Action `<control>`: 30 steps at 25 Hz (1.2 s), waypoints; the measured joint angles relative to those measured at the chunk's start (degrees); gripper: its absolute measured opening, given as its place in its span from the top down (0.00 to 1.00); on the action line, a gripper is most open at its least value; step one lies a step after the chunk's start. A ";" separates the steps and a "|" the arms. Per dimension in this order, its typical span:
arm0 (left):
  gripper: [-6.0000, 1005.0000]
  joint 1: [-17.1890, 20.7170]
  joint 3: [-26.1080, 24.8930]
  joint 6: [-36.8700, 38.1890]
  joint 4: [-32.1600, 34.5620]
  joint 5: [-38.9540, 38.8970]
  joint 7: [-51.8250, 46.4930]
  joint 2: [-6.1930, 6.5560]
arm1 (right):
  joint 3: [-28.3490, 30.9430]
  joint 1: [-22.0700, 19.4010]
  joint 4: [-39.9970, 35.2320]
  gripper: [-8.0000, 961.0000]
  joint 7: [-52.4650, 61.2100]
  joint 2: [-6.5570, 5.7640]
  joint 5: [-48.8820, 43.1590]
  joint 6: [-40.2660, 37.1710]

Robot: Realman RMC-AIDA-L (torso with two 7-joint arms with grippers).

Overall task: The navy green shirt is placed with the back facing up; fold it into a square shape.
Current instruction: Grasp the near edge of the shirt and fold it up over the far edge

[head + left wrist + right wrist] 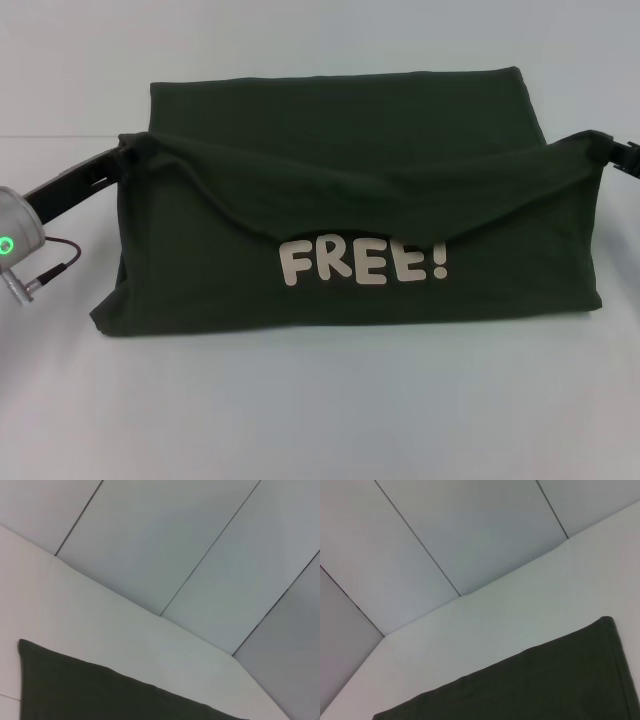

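The robot's right gripper will release the lifted shirt corner on the side edge of the shirt's flat far layer (553, 173).
The navy green shirt (200, 250) lies across the middle of the white table, partly folded. White letters reading "FREE!" (362, 262) show on its front layer. One edge is lifted and sags in the middle between my two grippers. At the shirt's left corner, my left gripper (128, 152) is shut on bunched fabric. My right gripper (598, 148) pinches the right corner the same way. The far flat layer of the shirt (90, 690) shows in the left wrist view. The right wrist view shows that layer of the shirt (530, 690) too.
The white table (320, 400) stretches in front of the shirt and to both sides. My left arm's silver cuff with a green light (12, 235) and a thin cable (55, 262) hang at the left edge. A pale panelled wall (175, 540) stands behind the table.
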 joint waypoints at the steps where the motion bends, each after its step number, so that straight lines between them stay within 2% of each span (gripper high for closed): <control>1: 0.94 -0.22 0.05 -1.04 0.00 -0.19 0.85 -0.38 | 0.00 0.20 0.15 0.98 -0.66 0.26 0.08 0.65; 6: 0.94 -0.98 0.04 -6.08 -0.50 -1.25 3.88 -1.38 | -0.13 0.98 0.35 0.98 -3.12 1.63 0.18 3.91; 12: 0.94 -1.55 0.05 -10.61 -5.06 -5.89 12.65 -1.49 | -0.16 1.87 0.86 0.98 -6.00 3.19 0.34 8.07; 20: 0.94 -2.32 0.01 -14.61 -11.21 -16.55 27.77 -1.61 | -0.13 3.72 3.86 0.98 -9.15 3.29 1.50 12.79; 30: 0.93 -2.91 -0.23 -14.95 -13.68 -18.79 34.22 -1.68 | -0.13 4.43 4.86 0.98 -13.36 3.30 6.20 14.85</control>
